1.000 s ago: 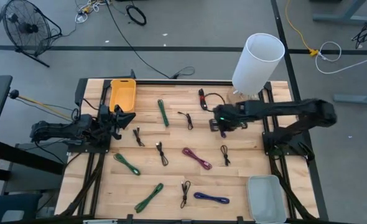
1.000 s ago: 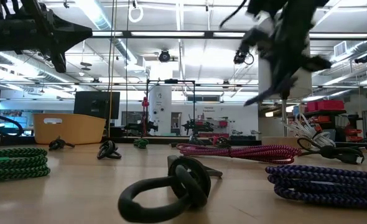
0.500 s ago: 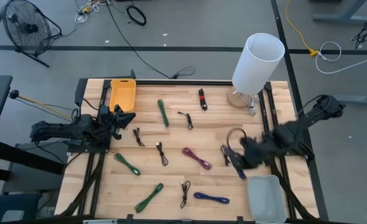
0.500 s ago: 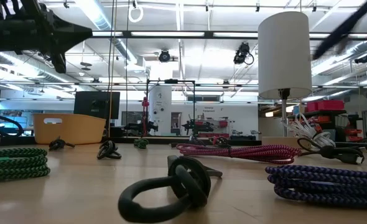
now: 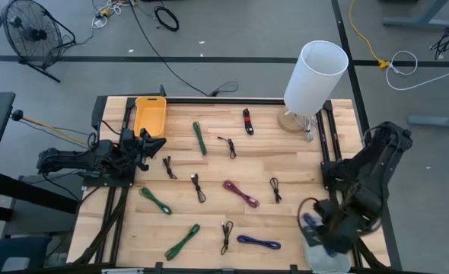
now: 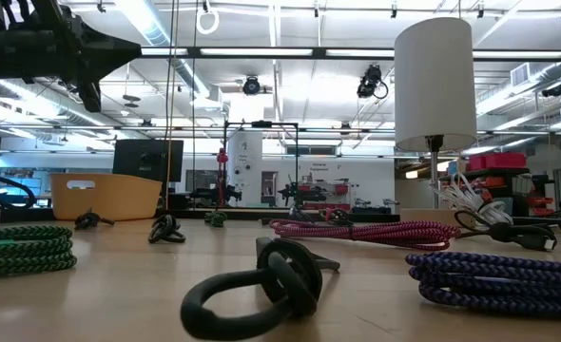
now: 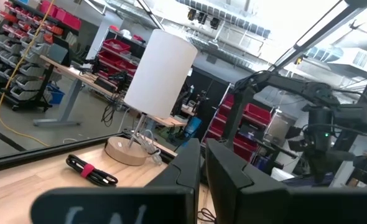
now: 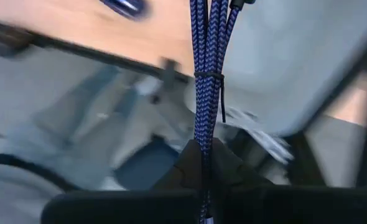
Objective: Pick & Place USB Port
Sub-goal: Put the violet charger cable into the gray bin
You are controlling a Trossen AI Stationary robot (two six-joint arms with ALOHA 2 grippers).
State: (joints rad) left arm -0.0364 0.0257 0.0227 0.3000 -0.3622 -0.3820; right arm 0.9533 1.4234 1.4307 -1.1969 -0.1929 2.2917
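Next, my right gripper lets go of the blue cable bundle inside the grey bin (image 5: 321, 244) (image 8: 289, 56) at the near corner of the table.
My right gripper (image 5: 316, 225) hangs over the grey bin (image 5: 321, 260) at the table's near right corner, shut on a bundled blue braided cable (image 8: 205, 74) that shows in the right wrist view above the bin's pale inside (image 8: 283, 62). In the high view the arm is blurred. My left gripper (image 5: 154, 144) waits at the table's left edge beside the yellow bin (image 5: 150, 116), with its fingers (image 7: 199, 168) slightly open. Several other coiled cables lie flat on the wood, among them a blue one (image 5: 259, 243) and a magenta one (image 5: 241, 192). My right gripper (image 8: 203, 163) pinches the blue cable bundle between its two fingers at one end of the bundle (image 8: 203, 144), several strands together, bound by a thin black tie (image 8: 209, 76). The bundle runs on straight out past the fingertips, lifted clear over the grey bin.
A white lamp (image 5: 316, 72) stands at the far right of the table. A black cable with a red tie (image 5: 246, 120) lies near it. Green cables (image 5: 199, 138) and black cables (image 5: 275, 189) are scattered over the middle and near half. A black coil (image 6: 261, 280) lies close in the low view.
My right arm has swung fast from the far middle of the table, near the lamp, toward the near right corner, carrying the cable with it. It has left the low view and now hangs over the grey bin.
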